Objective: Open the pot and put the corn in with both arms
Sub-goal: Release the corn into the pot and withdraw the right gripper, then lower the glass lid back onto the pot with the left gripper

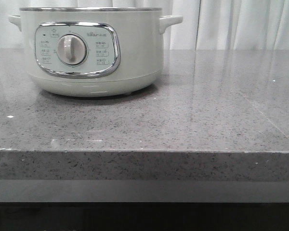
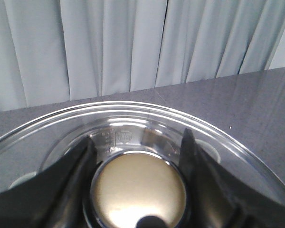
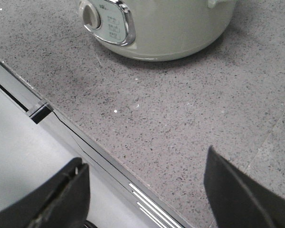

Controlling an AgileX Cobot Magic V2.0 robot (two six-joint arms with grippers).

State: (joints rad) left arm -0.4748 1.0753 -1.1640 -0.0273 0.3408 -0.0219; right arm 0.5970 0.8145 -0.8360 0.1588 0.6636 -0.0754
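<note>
I need to release the clear glass lid from my left gripper on the silver rim of the cream-white pot (image 1: 90,6) (image 2: 116,164).
The cream-white pot (image 1: 91,48) stands at the back left of the grey stone table, its control panel with the silver knob (image 1: 71,49) facing me; it also shows in the right wrist view (image 3: 166,23). In the left wrist view, my left gripper (image 2: 137,142) is shut on the gold round knob (image 2: 138,190) of a clear glass lid (image 2: 133,114), one black finger on each side. The lid does not rest on the pot but is held above it. My right gripper (image 3: 145,166) is open and empty over the table's front edge. The corn is out of view.
The speckled grey table (image 1: 207,106) stretches to the right of the pot. Its front edge (image 3: 85,137) runs under my right gripper, with a pale floor below. A white curtain (image 2: 133,42) hangs behind the table.
</note>
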